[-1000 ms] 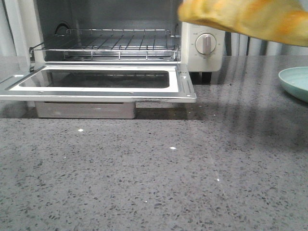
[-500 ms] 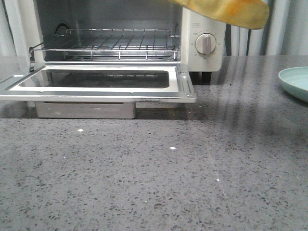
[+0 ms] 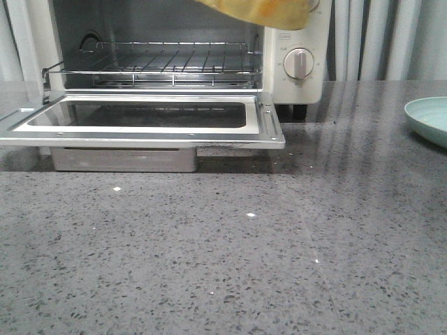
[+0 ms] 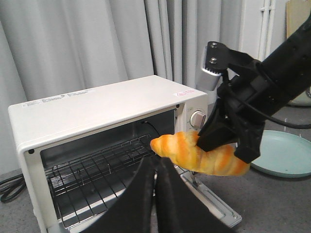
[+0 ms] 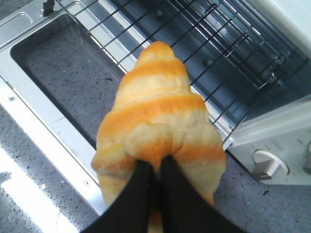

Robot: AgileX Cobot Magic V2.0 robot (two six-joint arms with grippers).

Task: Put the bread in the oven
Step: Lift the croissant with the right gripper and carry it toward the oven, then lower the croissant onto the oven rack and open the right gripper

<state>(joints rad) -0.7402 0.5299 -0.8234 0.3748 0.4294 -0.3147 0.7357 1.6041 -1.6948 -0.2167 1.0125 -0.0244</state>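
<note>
The bread will go down on the middle of the wire rack (image 3: 180,50) (image 5: 189,48) inside the oven, put there by my right gripper.
The bread (image 5: 158,116), a golden croissant with orange ridges, hangs in the air with my right gripper (image 5: 156,165) shut on its rear half. It hovers above the right end of the oven's lowered door (image 3: 147,125), pointing toward the wire rack (image 5: 204,43). In the front view only the underside of the bread (image 3: 258,10) shows at the top edge, in front of the cream-white oven (image 3: 297,42). The left wrist view shows the bread (image 4: 204,153) and right gripper (image 4: 221,138) by the oven (image 4: 97,107). My left gripper (image 4: 156,162) is shut and empty, back from the oven.
A pale teal plate (image 3: 427,118) sits on the grey speckled counter (image 3: 244,251) at the right. Grey curtains hang behind the oven. A round knob (image 3: 299,63) is on the oven's right panel. The open door sticks out over the counter.
The bread, held by my right gripper, has moved left along the top of the front view, from above the plate side to in front of the oven's opening.
</note>
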